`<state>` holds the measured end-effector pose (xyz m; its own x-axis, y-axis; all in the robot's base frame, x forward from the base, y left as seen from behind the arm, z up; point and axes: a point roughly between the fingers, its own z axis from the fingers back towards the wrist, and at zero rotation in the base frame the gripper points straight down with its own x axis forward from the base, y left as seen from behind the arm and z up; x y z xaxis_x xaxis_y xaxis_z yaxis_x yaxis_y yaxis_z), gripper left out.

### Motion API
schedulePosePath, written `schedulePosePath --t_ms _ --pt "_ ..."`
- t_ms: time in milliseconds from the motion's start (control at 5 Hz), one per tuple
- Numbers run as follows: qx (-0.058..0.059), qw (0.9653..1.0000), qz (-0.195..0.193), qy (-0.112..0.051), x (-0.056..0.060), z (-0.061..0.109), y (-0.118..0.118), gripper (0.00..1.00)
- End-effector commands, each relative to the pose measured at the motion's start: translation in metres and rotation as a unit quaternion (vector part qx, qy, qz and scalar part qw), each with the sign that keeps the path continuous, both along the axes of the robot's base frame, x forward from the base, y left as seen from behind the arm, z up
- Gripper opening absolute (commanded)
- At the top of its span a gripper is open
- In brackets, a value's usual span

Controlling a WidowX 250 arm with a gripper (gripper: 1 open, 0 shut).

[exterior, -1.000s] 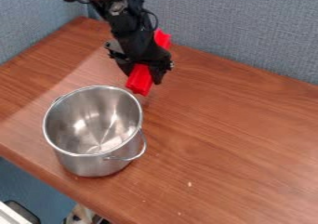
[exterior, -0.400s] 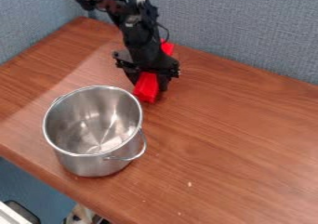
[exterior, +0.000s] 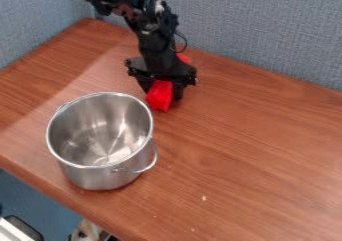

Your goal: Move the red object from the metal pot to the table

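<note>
My gripper will release the red object on the table (exterior: 148, 92) just behind the far rim of the metal pot.
The red object (exterior: 162, 92) hangs tilted in my gripper (exterior: 163, 82), its lower end close to or touching the table (exterior: 254, 145); I cannot tell which. My gripper is shut around its middle and points steeply down, behind and to the right of the metal pot (exterior: 102, 140). The pot stands upright at the front left of the table, and its shiny inside shows nothing in it. The black arm (exterior: 140, 20) reaches in from the top of the view.
A blue-grey wall (exterior: 267, 25) rises behind the table's far edge. The table's near edge (exterior: 80, 207) runs diagonally just in front of the pot, with the floor below it. Bare wood lies to the right of the pot.
My gripper has sunk toward the table with the red object and shifted slightly to the right, away from the pot. The pot has not moved.
</note>
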<state>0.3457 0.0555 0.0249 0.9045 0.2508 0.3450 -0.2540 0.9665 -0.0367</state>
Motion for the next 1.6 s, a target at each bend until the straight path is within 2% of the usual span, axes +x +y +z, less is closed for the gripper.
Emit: schedulePosePath --t_ms 0,400,800,1000,1200,1400 --pt "0.005 0.9996 0.024 -0.012 -0.004 0.005 0.009 0.0" --pt "0.007 0.9988 0.046 -0.012 -0.004 0.013 0.017 0.0" --pt "0.008 0.9948 0.1 -0.014 -0.004 0.011 0.025 0.0" --pt "0.01 0.9918 0.126 -0.017 -0.003 0.009 0.03 0.0" --pt "0.014 0.9928 0.117 -0.018 -0.003 0.008 0.03 1.0" --pt "0.016 0.9939 0.108 -0.018 -0.001 0.006 0.03 1.0"
